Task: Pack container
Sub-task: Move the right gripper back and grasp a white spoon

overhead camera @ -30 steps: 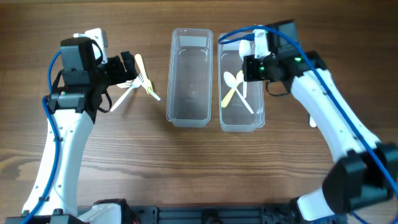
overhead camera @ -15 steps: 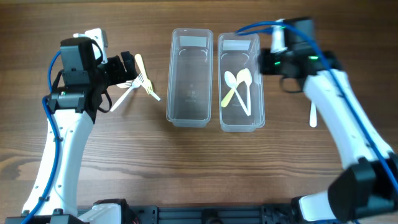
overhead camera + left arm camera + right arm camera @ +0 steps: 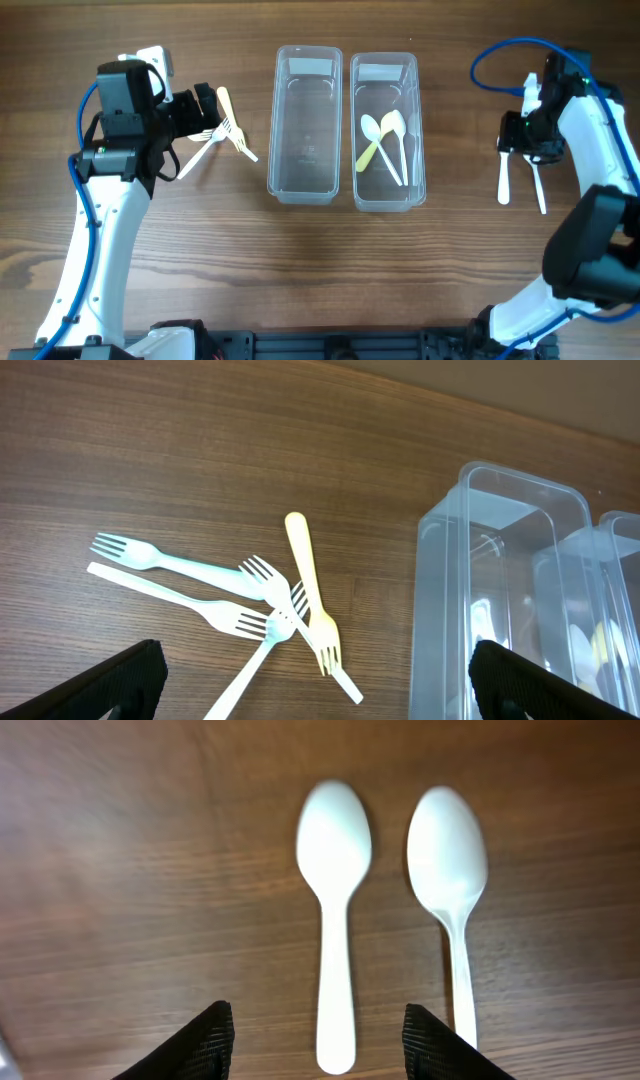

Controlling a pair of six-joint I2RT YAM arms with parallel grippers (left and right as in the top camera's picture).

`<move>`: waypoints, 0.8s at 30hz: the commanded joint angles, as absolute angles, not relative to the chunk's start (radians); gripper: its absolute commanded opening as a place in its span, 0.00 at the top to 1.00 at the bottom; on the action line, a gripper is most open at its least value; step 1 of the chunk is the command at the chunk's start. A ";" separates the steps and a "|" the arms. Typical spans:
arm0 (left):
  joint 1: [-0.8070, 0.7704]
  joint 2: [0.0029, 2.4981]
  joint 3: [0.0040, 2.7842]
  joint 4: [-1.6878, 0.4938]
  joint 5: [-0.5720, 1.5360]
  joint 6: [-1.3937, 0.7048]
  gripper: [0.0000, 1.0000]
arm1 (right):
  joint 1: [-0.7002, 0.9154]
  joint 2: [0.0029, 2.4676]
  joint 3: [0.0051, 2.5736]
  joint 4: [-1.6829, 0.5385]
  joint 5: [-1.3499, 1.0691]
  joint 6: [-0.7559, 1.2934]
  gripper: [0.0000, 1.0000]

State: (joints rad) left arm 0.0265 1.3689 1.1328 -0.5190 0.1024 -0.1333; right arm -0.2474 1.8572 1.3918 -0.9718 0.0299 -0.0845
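Next, I close my right gripper on the middle (image 3: 504, 174) (image 3: 335, 975) of the handle of the loose white spoon that is nearer the clear plastic containers.
Two clear plastic containers stand side by side at mid-table. The left container (image 3: 272, 130) is empty. The right container (image 3: 385, 203) holds a yellow spoon (image 3: 370, 155) and two white spoons (image 3: 396, 128). Several plastic forks (image 3: 222, 133) lie in a crossed pile to the left; the left wrist view shows them, among them a yellow fork (image 3: 310, 595). My left gripper (image 3: 320, 690) is open and empty above the pile. My right gripper (image 3: 318, 1050) is open and empty over two white spoons (image 3: 335, 920) lying on the table at the right (image 3: 504, 180).
The left container's corner (image 3: 480, 570) shows at the right of the left wrist view, just right of the forks. The second loose spoon (image 3: 450, 890) lies parallel to the first. A blue cable (image 3: 500, 55) loops off the right arm.
My right arm has swung from over the right container out to the right, and now hovers over the two loose spoons. The left arm has not moved.
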 commanded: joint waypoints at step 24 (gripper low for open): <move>0.031 1.371 1.149 -0.518 0.115 -0.139 0.00 | -0.258 1.961 1.240 -0.857 0.023 -0.041 0.60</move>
